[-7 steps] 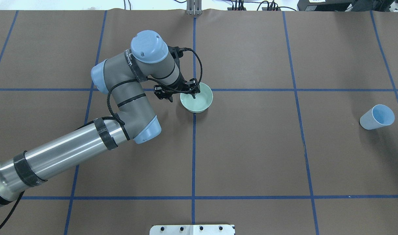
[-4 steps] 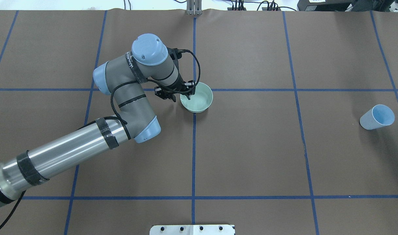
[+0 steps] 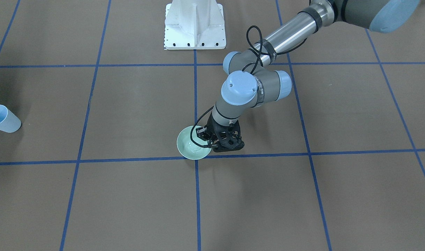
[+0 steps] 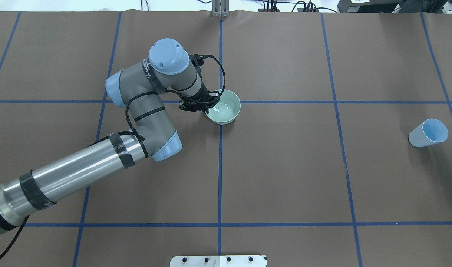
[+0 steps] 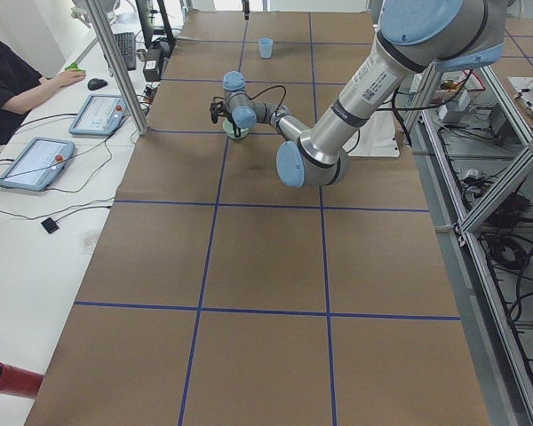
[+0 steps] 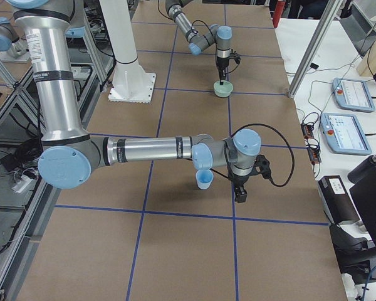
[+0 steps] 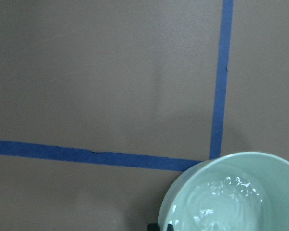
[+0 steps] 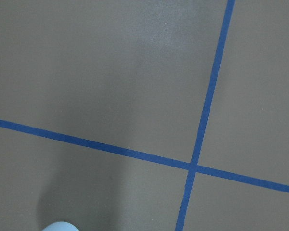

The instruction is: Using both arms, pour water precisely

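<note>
My left gripper will let go of the bowl on the table point(image 3: 381, 108), and I will set it beside the tape line that is farthest from the blue cup.
A pale green bowl point(image 4: 226, 109) sits near the table's middle with a shallow pool of clear water point(image 4: 223, 108) rippling in it. My left gripper point(image 4: 210, 106) points down and is shut on the bowl's near-left rim. The front view shows the same grip point(image 3: 206, 142) on the bowl point(image 3: 190, 148). The left wrist view shows the bowl point(image 7: 183, 197) and glinting water point(image 7: 229, 197). My right gripper point(image 6: 240, 188) shows only in the exterior right view, beside a light blue cup point(image 6: 204, 179); I cannot tell if it is open or shut.
The blue cup point(image 4: 429, 132) stands on the table's right half, far from the bowl. The white pedestal point(image 3: 195, 24) is at the robot's side. Blue tape lines cross the brown table cover. An operator point(image 5: 9, 84) sits beyond the far edge.
The left gripper's fingers have closed on the bowl's rim. The bowl has shifted slightly toward the table's far side, and its water now ripples.
</note>
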`<state>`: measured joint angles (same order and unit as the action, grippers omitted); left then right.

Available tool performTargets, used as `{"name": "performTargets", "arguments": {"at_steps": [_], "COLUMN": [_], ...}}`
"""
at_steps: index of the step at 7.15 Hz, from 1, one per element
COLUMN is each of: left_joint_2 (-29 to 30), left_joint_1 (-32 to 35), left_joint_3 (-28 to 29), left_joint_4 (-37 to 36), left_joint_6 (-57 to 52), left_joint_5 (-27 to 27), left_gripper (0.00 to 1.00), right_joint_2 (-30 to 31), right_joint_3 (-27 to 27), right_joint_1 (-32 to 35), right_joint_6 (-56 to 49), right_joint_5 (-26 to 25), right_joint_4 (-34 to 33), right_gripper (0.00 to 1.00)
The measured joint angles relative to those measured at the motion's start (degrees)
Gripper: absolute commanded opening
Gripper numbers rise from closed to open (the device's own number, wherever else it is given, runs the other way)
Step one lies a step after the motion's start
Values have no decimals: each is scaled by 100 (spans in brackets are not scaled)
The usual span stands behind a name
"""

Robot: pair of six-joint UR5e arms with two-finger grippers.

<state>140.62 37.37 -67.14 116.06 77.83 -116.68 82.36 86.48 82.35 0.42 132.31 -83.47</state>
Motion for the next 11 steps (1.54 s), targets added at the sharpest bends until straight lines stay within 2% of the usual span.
{"name": "performTargets", "arguments": {"at_steps": [1,3,5,7,9,11], "left_joint_2": [-14,-487,-1812,-3278,-4437,-5161], "left_joint_1": [127,830,1601,2097,2301,2358], "left_joint_3": [-143,-845,-1845,-2498,-2714,-2606], "left_joint_4": [-86,-374,-441,-414,-146,358], "left_joint_6": [37,-111,-1078,-2426,-3370,-3785], "left_joint_5": [-151,-966,-1522,-1671,-1634,-1571], "left_gripper": [0,0,0,0,0,0], "right_joint_2": [7,48,123,211,240,224], "right_joint_3": [0,1,11,19,50,67], "right_joint_1": [14,88,161,186,223,241], "right_joint_6": [3,28,59,85,135,150], "right_joint_5": [68,238,418,446,436,419], "right_joint_4": [-9,-33,-41,-19,16,23], "right_gripper": [99,99,99,99,99,99]}}
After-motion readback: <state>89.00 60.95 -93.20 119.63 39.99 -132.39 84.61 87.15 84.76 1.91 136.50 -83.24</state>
